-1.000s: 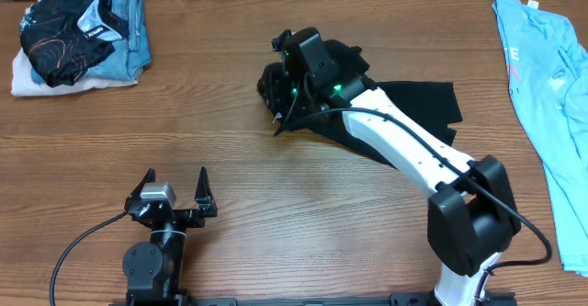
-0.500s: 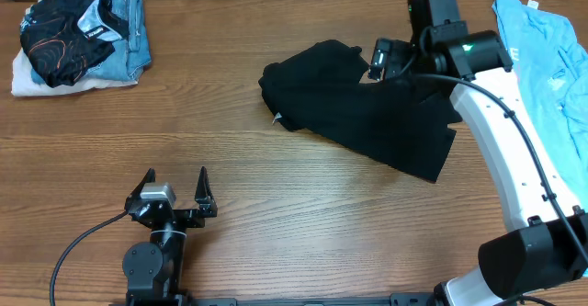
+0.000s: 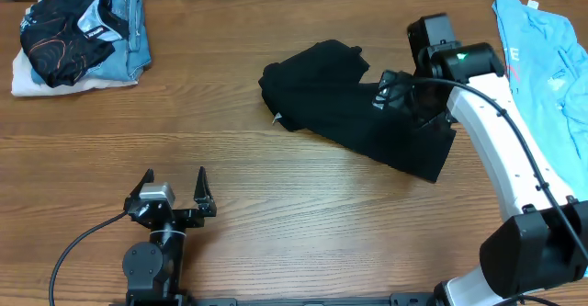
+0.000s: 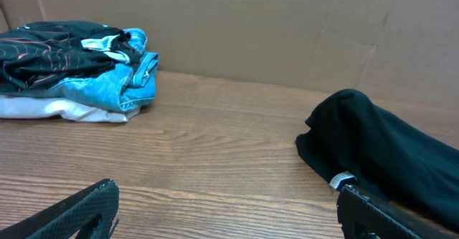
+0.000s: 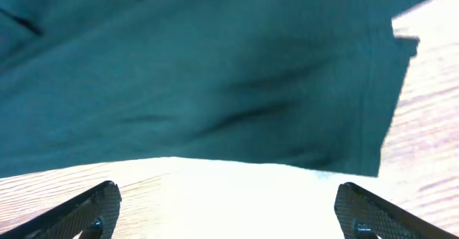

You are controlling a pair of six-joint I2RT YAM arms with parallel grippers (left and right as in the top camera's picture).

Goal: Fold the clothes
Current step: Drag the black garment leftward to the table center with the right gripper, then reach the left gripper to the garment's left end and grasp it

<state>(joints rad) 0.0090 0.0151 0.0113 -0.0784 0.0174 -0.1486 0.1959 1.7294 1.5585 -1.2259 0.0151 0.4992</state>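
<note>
Next, my left gripper grips the near edge of the black T-shirt's bunched end (image 3: 290,119) (image 4: 363,181), just beside the small white label.
The black T-shirt (image 3: 358,113) lies crumpled in the middle of the table, bunched at its left end, with a small white label (image 3: 277,118) at its near left edge. My right gripper (image 3: 388,96) hovers over the shirt's right part, open and empty. In the right wrist view the dark cloth (image 5: 215,81) fills the top, and bare table shows between the spread fingers of the right gripper (image 5: 229,210). My left gripper (image 3: 176,185) stands open near the front edge, well short of the shirt (image 4: 387,160). A light blue T-shirt (image 3: 542,76) lies at the right edge.
A pile of folded clothes (image 3: 78,35), with denim and a black patterned garment on top, sits in the far left corner and also shows in the left wrist view (image 4: 79,67). A cardboard wall (image 4: 287,31) runs behind the table. Bare wood lies between the left gripper and the shirt.
My right gripper left the bunched left end of the black T-shirt and swung right across it to over its right part, with jaws open. The left arm stayed still.
</note>
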